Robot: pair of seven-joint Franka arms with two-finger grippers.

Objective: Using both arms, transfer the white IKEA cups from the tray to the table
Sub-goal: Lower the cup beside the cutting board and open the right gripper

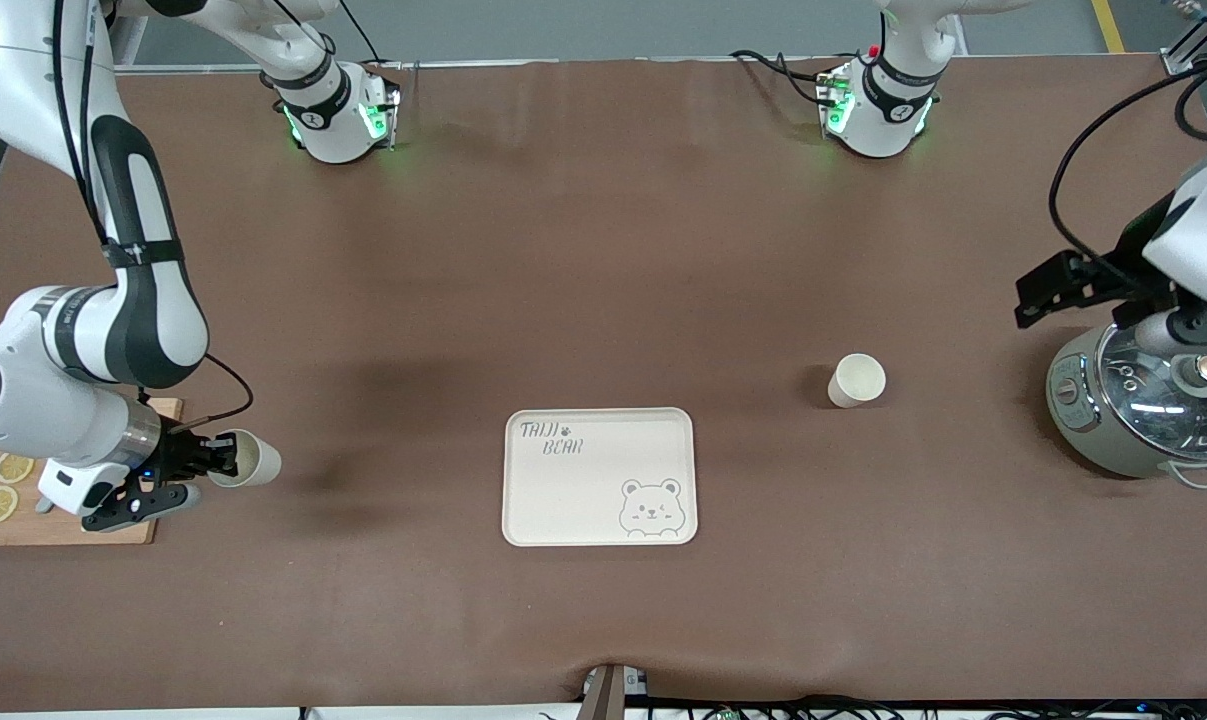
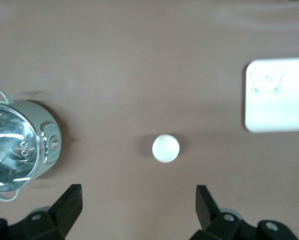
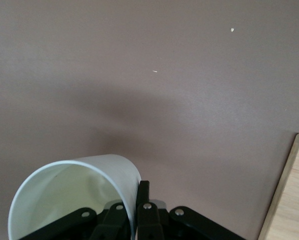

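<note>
The white cup, now held upright well above the table, will go down on the brown table (image 1: 264,469) next to the wooden board, set there by my right gripper.
One white cup (image 1: 856,380) stands upright on the brown table between the bear tray (image 1: 600,476) and the pot; it also shows in the left wrist view (image 2: 165,148). My left gripper (image 1: 1053,287) hangs high in the air beside the pot, open and empty (image 2: 138,202), with the cup ahead of its fingertips. My right gripper (image 1: 218,458) is shut on the rim wall of the second white cup (image 1: 251,459), which is held upright well above the table beside the wooden board. In the right wrist view (image 3: 139,200) one finger is inside that cup (image 3: 74,195) and one outside.
A pale electric pot with a glass lid (image 1: 1138,410) stands at the left arm's end, also in the left wrist view (image 2: 14,150). A wooden board with lemon slices (image 1: 23,500) lies at the right arm's end, its edge in the right wrist view (image 3: 289,200).
</note>
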